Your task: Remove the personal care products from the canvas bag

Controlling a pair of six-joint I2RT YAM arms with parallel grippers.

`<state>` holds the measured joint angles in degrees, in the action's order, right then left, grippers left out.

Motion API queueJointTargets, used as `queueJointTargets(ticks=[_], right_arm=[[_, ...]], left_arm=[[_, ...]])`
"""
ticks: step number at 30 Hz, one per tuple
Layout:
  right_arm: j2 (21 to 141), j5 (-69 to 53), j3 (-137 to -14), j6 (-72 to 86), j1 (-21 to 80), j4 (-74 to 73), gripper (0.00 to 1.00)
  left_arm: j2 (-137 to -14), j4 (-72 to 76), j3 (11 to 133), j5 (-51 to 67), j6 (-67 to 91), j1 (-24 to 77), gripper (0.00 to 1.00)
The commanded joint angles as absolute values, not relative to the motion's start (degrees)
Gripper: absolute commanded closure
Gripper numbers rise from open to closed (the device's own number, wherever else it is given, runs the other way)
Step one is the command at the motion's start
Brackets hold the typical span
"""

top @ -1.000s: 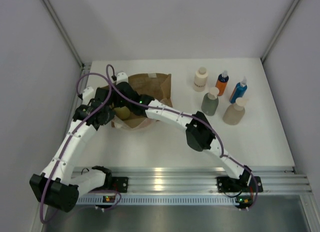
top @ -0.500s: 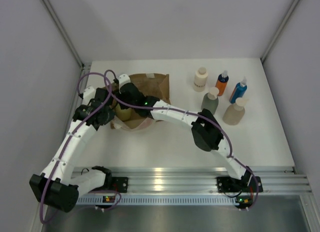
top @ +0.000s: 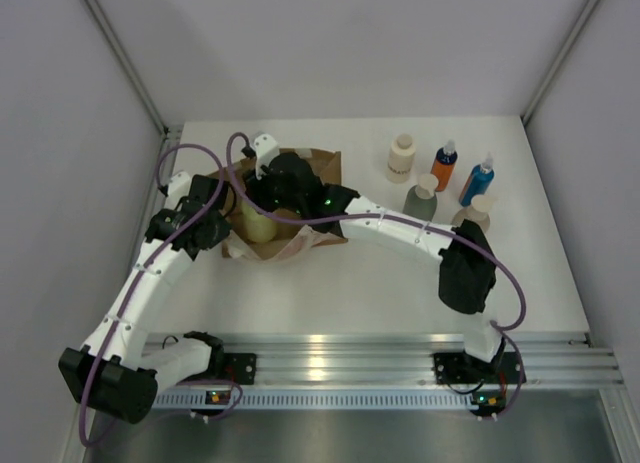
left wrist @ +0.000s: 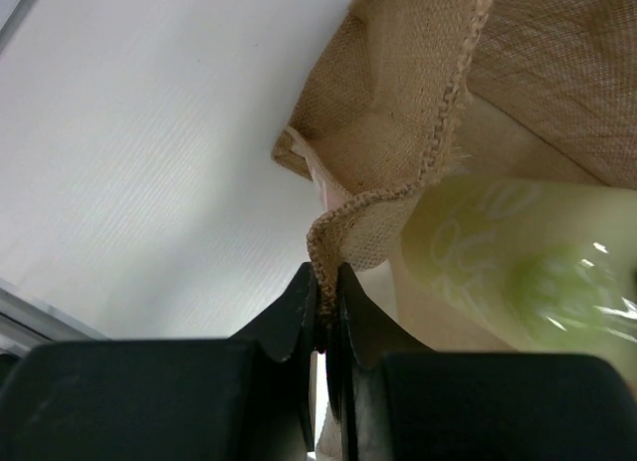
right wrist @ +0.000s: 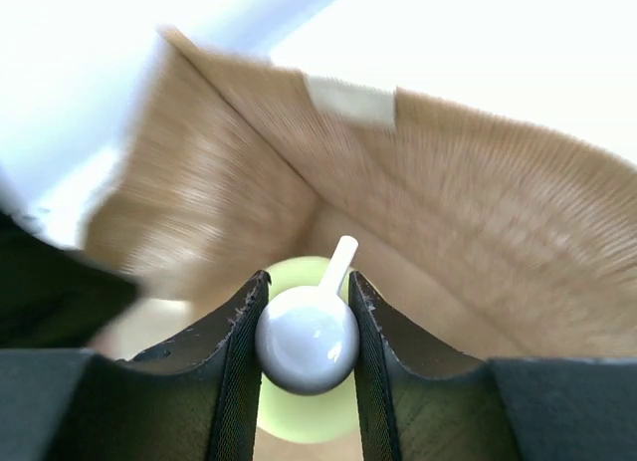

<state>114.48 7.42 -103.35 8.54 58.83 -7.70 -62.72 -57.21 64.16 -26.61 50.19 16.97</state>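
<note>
My right gripper will release the yellow-green bottle on the table (top: 438, 288) just in front of the beige bottle. The yellow-green bottle hangs from my right gripper in the bag's opening now.
The tan canvas bag (top: 318, 171) lies at the table's back left. My left gripper (left wrist: 326, 292) is shut on the bag's woven rim (left wrist: 350, 214) and holds the mouth open. My right gripper (right wrist: 307, 317) is shut on the white cap (right wrist: 307, 344) of the yellow-green bottle (top: 258, 225), which stands in the bag's mouth. The bottle also shows in the left wrist view (left wrist: 518, 262). Five bottles stand at the back right: cream (top: 401, 158), orange (top: 444, 166), blue (top: 478, 179), grey-green (top: 421, 204) and beige (top: 469, 218).
The right arm's elbow (top: 466, 268) hangs just in front of the beige bottle. A metal rail (top: 330, 348) runs along the near edge. Grey walls enclose the table on three sides.
My right gripper has risen and swung toward the right with the yellow-green bottle, lifting it in the bag's mouth. The right elbow has moved right. The left gripper has kept its hold.
</note>
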Motion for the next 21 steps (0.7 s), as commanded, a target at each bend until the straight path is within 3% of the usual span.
queueJointTargets(ticks=[1, 13, 21], right_arm=[[103.6, 2.4, -106.2, 6.9, 57.8, 9.0, 1.00], [93.4, 6.1, -110.9, 1.7, 56.4, 3.1, 1.00], [82.0, 20.5, -109.0, -5.9, 56.0, -10.2, 1.00]], left_arm=[[-62.5, -58.0, 64.8, -23.8, 49.1, 17.1, 1.00], [-63.4, -56.6, 65.7, -24.9, 47.8, 17.1, 1.00], [-63.2, -56.7, 67.7, -23.1, 45.7, 16.5, 1.00]])
